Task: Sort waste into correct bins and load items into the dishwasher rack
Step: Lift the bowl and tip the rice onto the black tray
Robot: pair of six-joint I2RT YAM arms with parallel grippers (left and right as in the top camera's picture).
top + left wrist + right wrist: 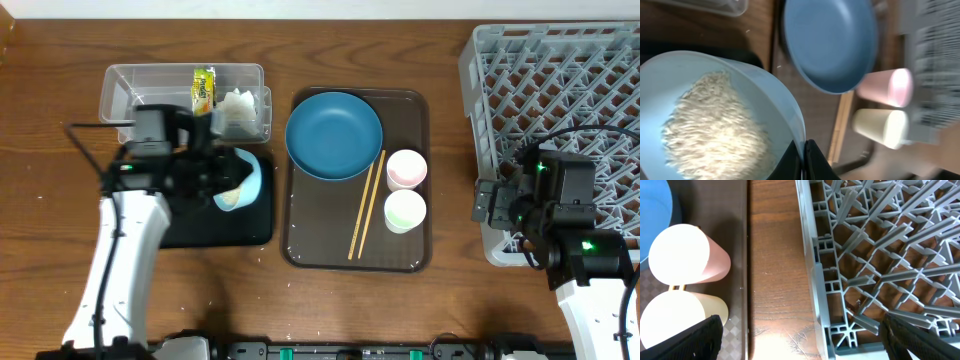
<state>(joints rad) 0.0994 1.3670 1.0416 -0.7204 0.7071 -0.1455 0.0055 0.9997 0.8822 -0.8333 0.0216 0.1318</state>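
I should release the pale blue bowl from my left gripper on the brown tray (315,228), between the chopsticks and black tray.
My left gripper (804,159) is shut on the rim of the pale blue bowl (240,180), tilted over the black tray (255,225). White rice (715,127) lies inside the bowl. The clear tub (125,85) holds the yellow-green wrapper (204,90) and crumpled tissue (238,108). The blue plate (333,134), two chopsticks (366,205), pink cup (406,169) and pale green cup (405,211) sit on the brown tray (300,250). My right gripper (800,342) is open and empty over the front left corner of the grey dishwasher rack (560,80).
The rack's wall and pegs (875,260) lie under my right gripper. A strip of bare wood table (775,265) separates the rack from the brown tray. A cable loops at the left arm (85,140).
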